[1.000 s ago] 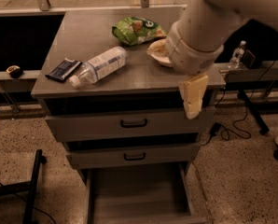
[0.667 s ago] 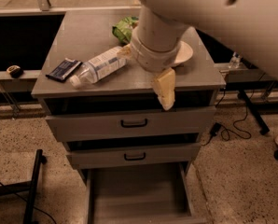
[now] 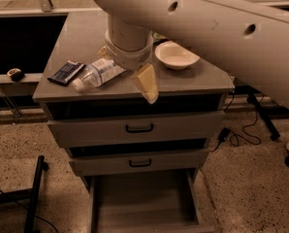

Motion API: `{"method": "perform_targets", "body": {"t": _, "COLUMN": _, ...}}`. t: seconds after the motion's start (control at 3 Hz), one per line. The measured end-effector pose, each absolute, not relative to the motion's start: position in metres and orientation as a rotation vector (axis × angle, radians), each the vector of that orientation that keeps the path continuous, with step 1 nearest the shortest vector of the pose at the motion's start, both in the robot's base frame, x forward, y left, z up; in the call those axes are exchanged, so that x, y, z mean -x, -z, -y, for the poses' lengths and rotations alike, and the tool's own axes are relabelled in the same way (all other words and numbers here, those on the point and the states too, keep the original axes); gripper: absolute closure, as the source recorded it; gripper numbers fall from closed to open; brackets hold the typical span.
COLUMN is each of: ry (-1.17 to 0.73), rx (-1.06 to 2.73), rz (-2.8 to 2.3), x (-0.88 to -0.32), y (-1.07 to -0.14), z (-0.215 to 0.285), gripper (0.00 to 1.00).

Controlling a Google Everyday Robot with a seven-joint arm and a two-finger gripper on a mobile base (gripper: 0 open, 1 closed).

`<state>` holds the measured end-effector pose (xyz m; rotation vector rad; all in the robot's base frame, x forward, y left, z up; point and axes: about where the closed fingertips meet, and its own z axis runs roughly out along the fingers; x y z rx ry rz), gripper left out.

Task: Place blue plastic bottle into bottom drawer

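The next place for my gripper to close should be the base half (image 3: 112, 69) of the blue plastic bottle, because the end with the white cap stays free.
The clear plastic bottle (image 3: 98, 73) lies on its side on the grey cabinet top (image 3: 81, 38), white cap pointing to the front left. My gripper (image 3: 148, 87) hangs from the big white arm over the bottle's base end, its open fingers on either side of it. It holds nothing that I can see. The bottom drawer (image 3: 144, 205) is pulled out below, a plain grey tray with a bare floor.
A white bowl (image 3: 176, 56) sits on the top to the right of the arm. A dark flat packet (image 3: 67, 73) lies left of the bottle. Two closed drawers with black handles (image 3: 139, 128) are above the open one. Cables and a wheel lie on the floor at right.
My arm and gripper have swung left across the cabinet top, from over the bowl to over the bottle. The bowl is now uncovered. The bottle has not moved.
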<state>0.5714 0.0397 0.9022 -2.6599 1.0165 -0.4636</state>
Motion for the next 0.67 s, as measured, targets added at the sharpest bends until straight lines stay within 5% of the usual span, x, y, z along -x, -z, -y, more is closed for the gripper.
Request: {"method": "perform_targets", "body": {"t": 0.67, "ry": 0.382, "rx": 2.874, "rz": -0.958, "x": -0.630, "y": -0.879, "z": -0.057, "gripper": 0.00}}
